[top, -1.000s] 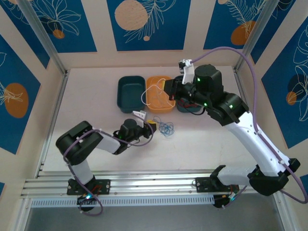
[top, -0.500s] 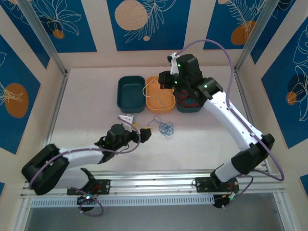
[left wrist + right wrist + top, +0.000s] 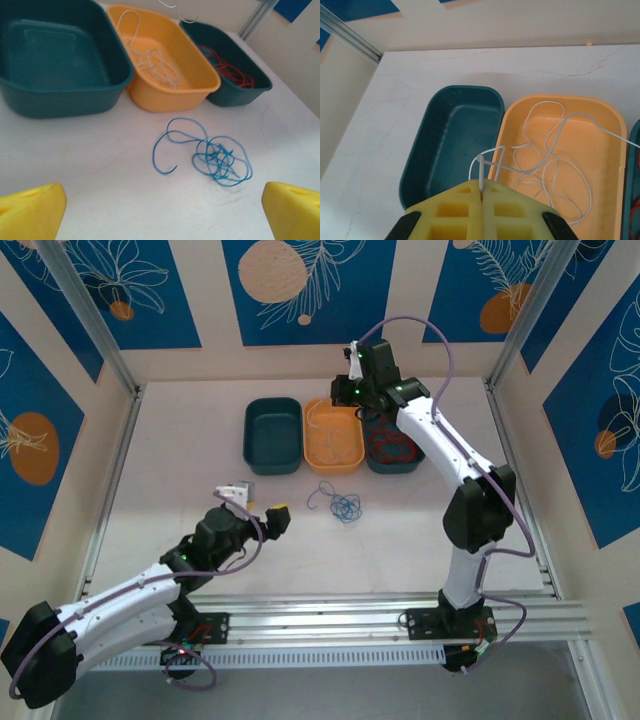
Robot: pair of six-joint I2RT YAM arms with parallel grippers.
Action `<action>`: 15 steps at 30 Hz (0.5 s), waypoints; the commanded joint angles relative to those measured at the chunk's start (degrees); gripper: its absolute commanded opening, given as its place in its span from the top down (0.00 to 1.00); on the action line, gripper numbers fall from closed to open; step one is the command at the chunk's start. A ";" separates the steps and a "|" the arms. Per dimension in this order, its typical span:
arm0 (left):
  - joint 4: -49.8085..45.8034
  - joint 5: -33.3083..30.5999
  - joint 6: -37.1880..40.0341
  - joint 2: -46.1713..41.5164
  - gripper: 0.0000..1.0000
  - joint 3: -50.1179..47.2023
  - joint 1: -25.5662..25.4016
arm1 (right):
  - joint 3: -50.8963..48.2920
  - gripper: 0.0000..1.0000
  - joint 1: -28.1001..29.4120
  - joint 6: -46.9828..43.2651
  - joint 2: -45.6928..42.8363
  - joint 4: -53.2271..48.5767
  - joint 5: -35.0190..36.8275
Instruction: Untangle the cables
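Observation:
My right gripper has the white cable's end to place, now held above the bins. It will put that end down on its loose coils in the middle of the orange bin (image 3: 334, 440) (image 3: 552, 192).
A blue cable (image 3: 212, 152) lies in a loose curly knot on the white table (image 3: 345, 504), in front of three bins. My left gripper (image 3: 162, 210) is open, its yellow fingertips (image 3: 30, 210) spread wide at the near side of the knot, clear of it (image 3: 262, 523). A white cable (image 3: 555, 160) lies coiled in the orange bin (image 3: 600, 150), and one end of it is pinched between the shut yellow fingers (image 3: 460, 205) of my right gripper (image 3: 481, 192) (image 3: 350, 392), which hangs above the bins. A red cable (image 3: 230, 67) rests in the right teal bin (image 3: 235, 92).
The left teal bin (image 3: 60, 55) holds nothing. Metal frame posts (image 3: 85, 320) and patterned walls ring the table. An aluminium rail (image 3: 320, 625) runs along the near edge.
My right gripper has carried the white cable end down and back over the bins, and the arm has stretched out. The left arm has drawn back toward the near left, away from the blue knot.

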 commanded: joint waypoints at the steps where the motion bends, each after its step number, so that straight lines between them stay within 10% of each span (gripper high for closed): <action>1: -3.05 -1.77 -0.04 0.38 0.00 -0.95 -0.53 | 3.25 1.00 -1.44 -1.35 3.13 2.49 -4.33; 15: -1.10 -1.36 -0.40 3.27 0.00 -1.06 -0.50 | 1.32 1.00 -3.05 -1.67 9.15 0.31 -7.21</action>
